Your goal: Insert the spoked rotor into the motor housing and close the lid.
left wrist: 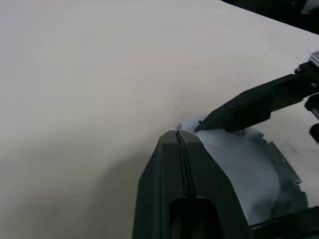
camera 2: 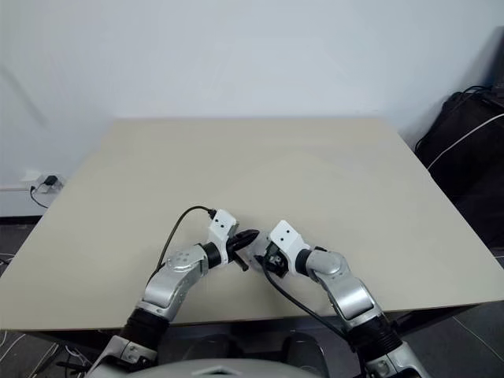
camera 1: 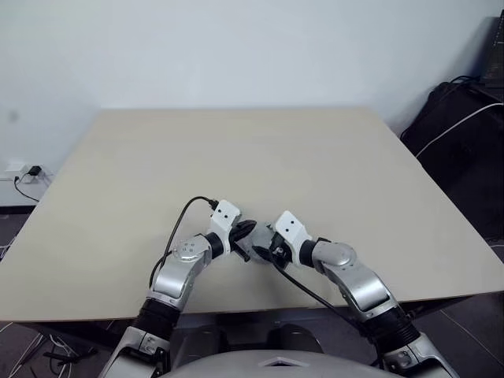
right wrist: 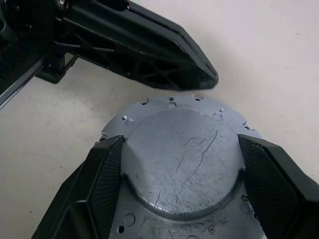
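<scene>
My right fingers squeeze across the lid's raised middle; I should open them, then pinch lid and housing together at their edge [right wrist: 187, 230] to close it.
My right gripper [right wrist: 180, 149] is shut on a round grey metal piece with a plain scratched face, a raised centre and small holes round its rim. By its look this is the lid [right wrist: 174, 119]. One finger sits on each side of its raised centre, low over the table [camera 1: 252, 157] near the front edge. My left gripper [left wrist: 178, 137] is shut with nothing in it, and its tip is right at the lid's far rim. I cannot tell whether it touches. The spoked rotor and the motor housing are hidden, and I cannot tell whether either lies under the lid.
Both grippers [camera 1: 250, 240] meet close to the table's front edge, and the beige top stretches wide beyond them. A black bag [camera 1: 457, 134] with a white cable stands on the floor at the right. A wall socket with plugs [camera 1: 27, 172] is at the left.
</scene>
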